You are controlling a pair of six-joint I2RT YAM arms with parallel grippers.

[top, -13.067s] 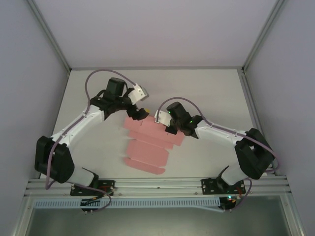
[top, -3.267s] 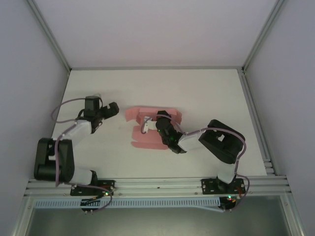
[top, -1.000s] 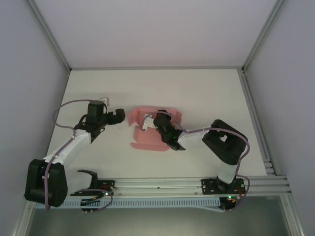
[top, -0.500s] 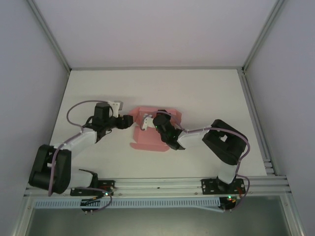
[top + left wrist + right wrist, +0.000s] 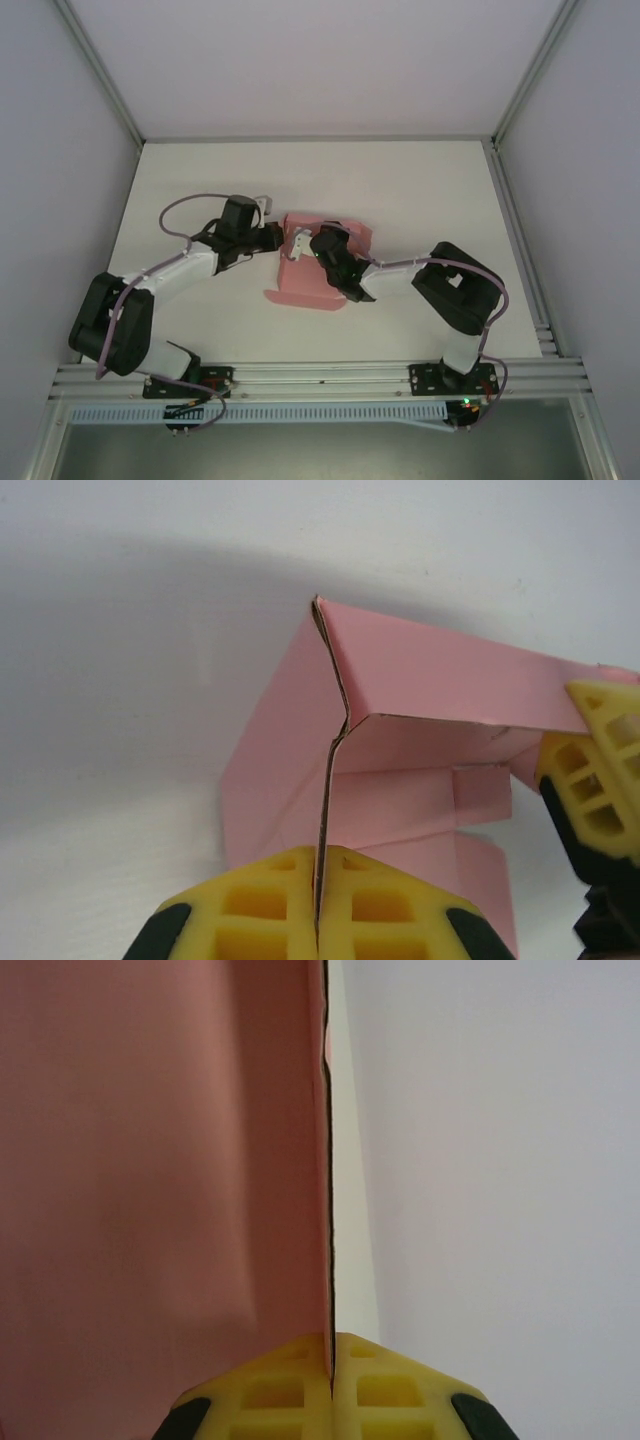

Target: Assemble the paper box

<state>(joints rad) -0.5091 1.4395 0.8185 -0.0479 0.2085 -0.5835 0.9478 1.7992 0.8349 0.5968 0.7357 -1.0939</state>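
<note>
My left gripper is pinching the side panel's end flap past the flap's fold. Next, I open it and grab the side panel at the far panel's corner (image 5: 345,718).
The paper box (image 5: 312,285) is a half-folded pink card sheet in the middle of the table, with its far and left panels raised. My left gripper (image 5: 279,238) is at its left edge. In the left wrist view the gripper (image 5: 318,865) is shut on the thin edge of an upright pink panel (image 5: 420,670). My right gripper (image 5: 301,247) reaches in from the right. In its own view it (image 5: 328,1355) is shut on the edge of another upright pink panel (image 5: 150,1160). One yellow finger (image 5: 600,780) of the right gripper shows past the card.
The white table (image 5: 430,190) stretches wide around the box, with grey walls on three sides. An aluminium rail (image 5: 320,375) runs along the near edge by both arm bases. The right arm's elbow (image 5: 460,290) stands to the right of the box.
My left gripper has moved right to the box's left edge and gone from open to shut on a pink panel. The right gripper has stayed shut on the card.
</note>
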